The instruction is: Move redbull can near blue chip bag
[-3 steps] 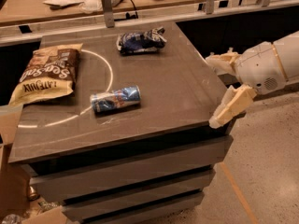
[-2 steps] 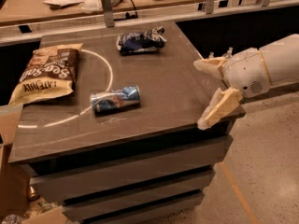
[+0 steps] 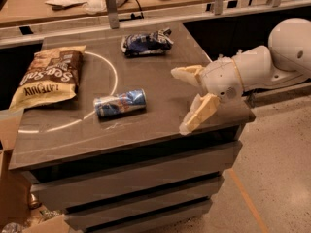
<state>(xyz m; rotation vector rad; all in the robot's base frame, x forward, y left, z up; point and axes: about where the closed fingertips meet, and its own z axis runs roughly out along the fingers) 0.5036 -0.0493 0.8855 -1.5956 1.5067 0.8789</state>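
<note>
I need to close my gripper on the redbull can's end (image 3: 139,100) that faces away from the brown-and-tan chip bag, because that end is the one nearest my fingers.
The redbull can (image 3: 120,103) lies on its side near the middle of the dark grey table (image 3: 160,125), blue and silver, its long axis running left to right. The blue chip bag (image 3: 146,42) lies at the table's far edge, dark blue with white patches. My gripper (image 3: 185,100) hovers over the right part of the table, to the right of the can and apart from it. Its two pale fingers (image 3: 198,113) are spread wide and hold nothing.
A larger brown-and-tan chip bag (image 3: 47,76) lies at the table's left side. A white arc is painted on the tabletop. A wooden bench (image 3: 58,6) with clutter runs behind the table. Cardboard boxes (image 3: 12,193) stand at the lower left. Speckled floor is on the right.
My gripper and arm have moved left, from beyond the table's right edge to over its right part, closer to the can. The can and bags have not moved.
</note>
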